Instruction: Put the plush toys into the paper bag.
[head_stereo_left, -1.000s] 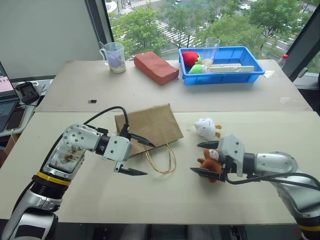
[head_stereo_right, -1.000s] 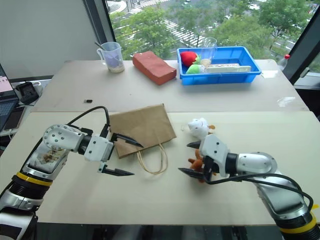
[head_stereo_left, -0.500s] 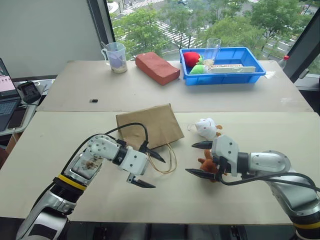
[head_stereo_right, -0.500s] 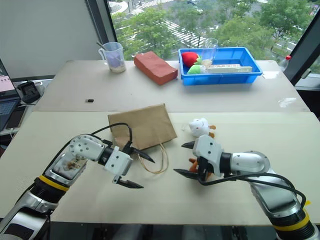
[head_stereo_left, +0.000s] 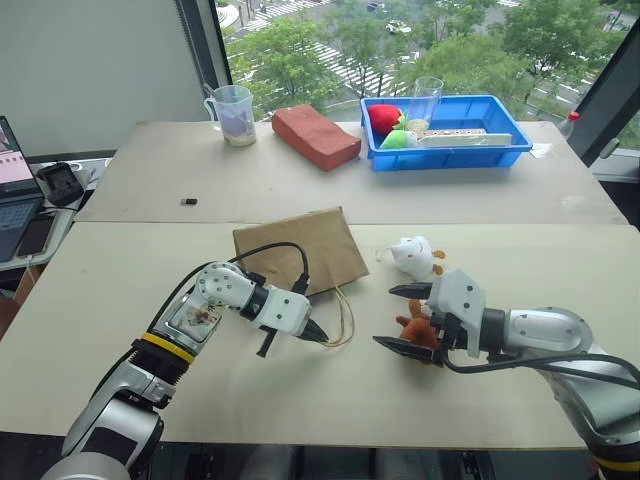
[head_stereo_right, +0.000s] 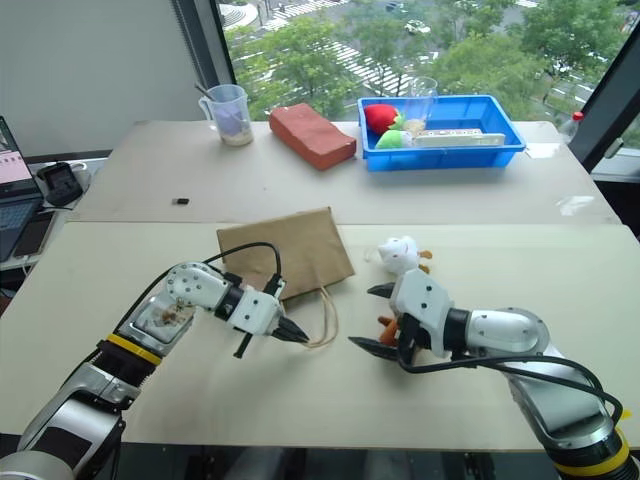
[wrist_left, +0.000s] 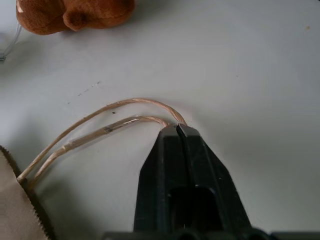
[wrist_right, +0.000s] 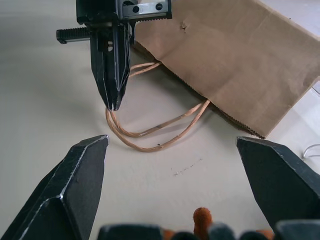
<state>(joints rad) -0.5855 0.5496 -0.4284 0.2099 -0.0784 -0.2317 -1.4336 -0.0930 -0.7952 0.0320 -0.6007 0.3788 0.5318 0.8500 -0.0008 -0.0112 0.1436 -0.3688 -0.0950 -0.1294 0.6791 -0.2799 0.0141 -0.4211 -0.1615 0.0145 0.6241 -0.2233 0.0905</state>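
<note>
Both handles lie together at the shut fingers of my left gripper. It should open and pinch just one handle (wrist_left: 170, 108) before it lifts the bag open.
The brown paper bag (head_stereo_left: 298, 255) lies flat on the table, its two loop handles (head_stereo_left: 340, 318) pointing toward me. My left gripper (head_stereo_left: 318, 337) is shut, with the tips pinched on the handles (wrist_left: 145, 110) where the loops bend. The orange-brown monkey plush toy (head_stereo_left: 418, 327) lies just right of the handles. My right gripper (head_stereo_left: 388, 316) hovers open above it, not closed on it. The white plush toy (head_stereo_left: 412, 256) sits just behind the monkey, beside the bag's right edge. From the right wrist I see the left gripper (wrist_right: 112, 102) on the handles.
At the back stand a red brick-shaped block (head_stereo_left: 315, 135), a clear measuring cup (head_stereo_left: 232, 113) and a blue tray (head_stereo_left: 505, 150) holding red and green soft things and a glass. A laptop (head_stereo_left: 12, 170) sits at the far left. A small black item (head_stereo_left: 187, 202) lies mid-table.
My left gripper has moved right and down to the bag's handles and has gone from wide open to shut on them. The right gripper stays open above the monkey.
</note>
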